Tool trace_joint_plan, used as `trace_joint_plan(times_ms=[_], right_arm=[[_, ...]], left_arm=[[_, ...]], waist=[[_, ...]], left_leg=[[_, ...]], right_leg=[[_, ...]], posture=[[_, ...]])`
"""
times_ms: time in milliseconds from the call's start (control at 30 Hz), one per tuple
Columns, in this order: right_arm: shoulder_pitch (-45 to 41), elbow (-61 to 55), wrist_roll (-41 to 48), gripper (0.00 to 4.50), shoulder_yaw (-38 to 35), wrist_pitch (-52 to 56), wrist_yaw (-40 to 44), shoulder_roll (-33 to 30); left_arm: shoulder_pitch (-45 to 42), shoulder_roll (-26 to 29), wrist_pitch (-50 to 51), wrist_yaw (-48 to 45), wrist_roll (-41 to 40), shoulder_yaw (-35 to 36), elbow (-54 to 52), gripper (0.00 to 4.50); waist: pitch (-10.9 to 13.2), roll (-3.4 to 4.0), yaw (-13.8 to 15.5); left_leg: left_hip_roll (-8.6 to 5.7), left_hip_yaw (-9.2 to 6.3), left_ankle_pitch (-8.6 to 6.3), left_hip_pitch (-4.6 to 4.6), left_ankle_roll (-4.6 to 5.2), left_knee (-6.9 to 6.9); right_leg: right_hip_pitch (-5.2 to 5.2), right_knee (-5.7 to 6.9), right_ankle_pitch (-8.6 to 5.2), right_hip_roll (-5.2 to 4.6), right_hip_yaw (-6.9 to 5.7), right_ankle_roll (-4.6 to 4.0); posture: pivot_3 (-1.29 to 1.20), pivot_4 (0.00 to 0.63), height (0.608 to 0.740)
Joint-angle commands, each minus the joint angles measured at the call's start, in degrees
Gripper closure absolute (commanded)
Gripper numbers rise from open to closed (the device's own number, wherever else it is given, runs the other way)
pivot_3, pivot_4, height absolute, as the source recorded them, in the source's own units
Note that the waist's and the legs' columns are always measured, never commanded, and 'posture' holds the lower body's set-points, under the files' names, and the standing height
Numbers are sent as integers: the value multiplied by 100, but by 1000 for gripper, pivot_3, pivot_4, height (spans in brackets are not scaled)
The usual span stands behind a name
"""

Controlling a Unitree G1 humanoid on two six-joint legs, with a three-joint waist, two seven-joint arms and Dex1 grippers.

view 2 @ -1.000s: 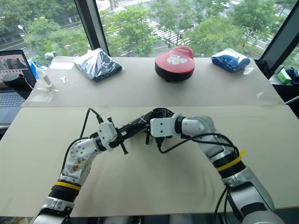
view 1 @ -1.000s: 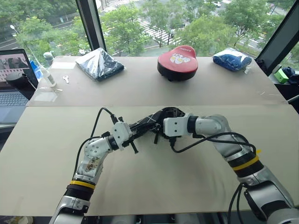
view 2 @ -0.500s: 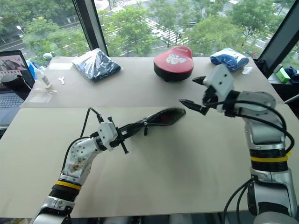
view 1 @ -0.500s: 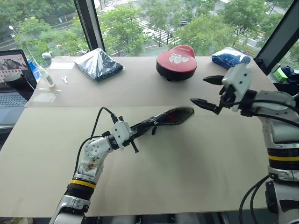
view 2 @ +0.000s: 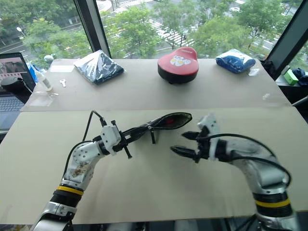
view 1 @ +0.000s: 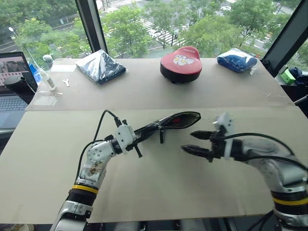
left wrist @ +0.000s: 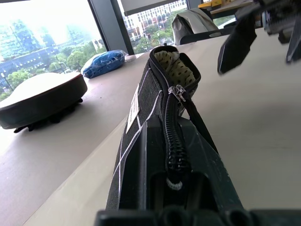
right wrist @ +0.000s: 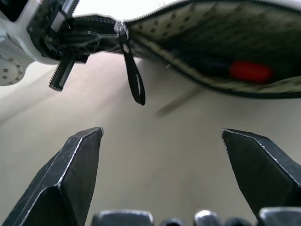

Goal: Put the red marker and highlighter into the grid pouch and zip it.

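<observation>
I can see the pouch's opening gaping beyond the zipper pull near my left gripper, so I will use my right gripper to pinch its hanging strap (view 1: 162, 136) and pull it to the pouch's far end.
My left gripper (view 1: 143, 131) is shut on one end of the grid pouch (view 1: 174, 121) and holds it out level above the table. The pouch's mouth gapes open at the far end, and its zipper pull strap (right wrist: 136, 85) hangs down near the held end. Inside lies the red marker (right wrist: 251, 71), with its red end showing. The highlighter is out of view. My right gripper (view 1: 188, 141) is open and empty. It sits low over the table just in front of the pouch's mouth, pointing at it. The left wrist view shows the pouch's white label (left wrist: 134, 109).
On the far table stand a red rounded case (view 1: 182, 64), a dark shiny plastic-wrapped bundle (view 1: 102, 66) and a blue bundle (view 1: 236, 60). A laptop (view 1: 11, 82) and a bottle (view 1: 48, 72) are at the far left. A seam (view 1: 72, 109) splits the two tabletops.
My right gripper left the pouch's mouth, swung up and to the right, then came down low in front of the mouth with its wrist rolled. The left gripper and pouch stayed put.
</observation>
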Motion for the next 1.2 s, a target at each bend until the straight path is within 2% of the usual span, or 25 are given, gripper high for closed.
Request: trace_joint_plan(times_ms=[33, 267, 600, 667, 700, 1067, 1200], right_arm=[[-443, 105, -119, 35, 145, 32, -444, 319], [-878, 529, -332, 35, 452, -88, -767, 859], [-1219, 793, -366, 35, 480, -165, -752, 1110], [-1251, 814, -343, 553, 448, -150, -784, 1173], [-1224, 737, -320, 660, 467, -212, -685, 1137], [-1031, 419, -59, 4463, 364, -200, -296, 938], [-919, 179, 182, 4463, 215, -179, -122, 822]], left_arm=[[-135, -3, -61, -1, -75, 67, -95, 4500], [-112, 10, -62, 17, -60, 77, -133, 4500], [-149, 18, -87, 10, -56, 96, -64, 4500], [-130, 18, -95, 13, -50, 95, -67, 4500], [-122, 17, -96, 17, -46, 95, -69, 4500], [-49, 19, -111, 48, -34, 98, -124, 4500], [-54, 17, -116, 59, -31, 106, -116, 4500]], waist=[[0, 0, 0], [0, 0, 7], [0, 0, -7], [0, 0, -10], [0, 0, -11], [0, 0, -8], [0, 0, -6]], left_leg=[[-3, 0, 1, -3, -1, 0], [-12, 0, 0, -4, 2, 1], [-14, 1, 1, -3, 3, 1], [-14, 2, 1, -3, 3, 1], [-14, 2, 1, -3, 3, 2], [-14, 1, 1, -2, 3, 1], [-14, 1, 1, -2, 3, 2]], right_leg=[[-1, 0, 1, 1, 0, 0], [3, -5, 3, 9, -3, 4], [5, -2, 3, 17, -4, 5], [5, -2, 3, 18, -4, 5], [5, -2, 3, 18, -4, 5], [6, -2, 3, 19, -4, 6], [7, -2, 3, 19, -4, 6]], posture=[[0, 150, 740], [0, 150, 740], [0, 150, 740], [0, 150, 740], [0, 150, 740], [0, 150, 740], [0, 150, 740]])
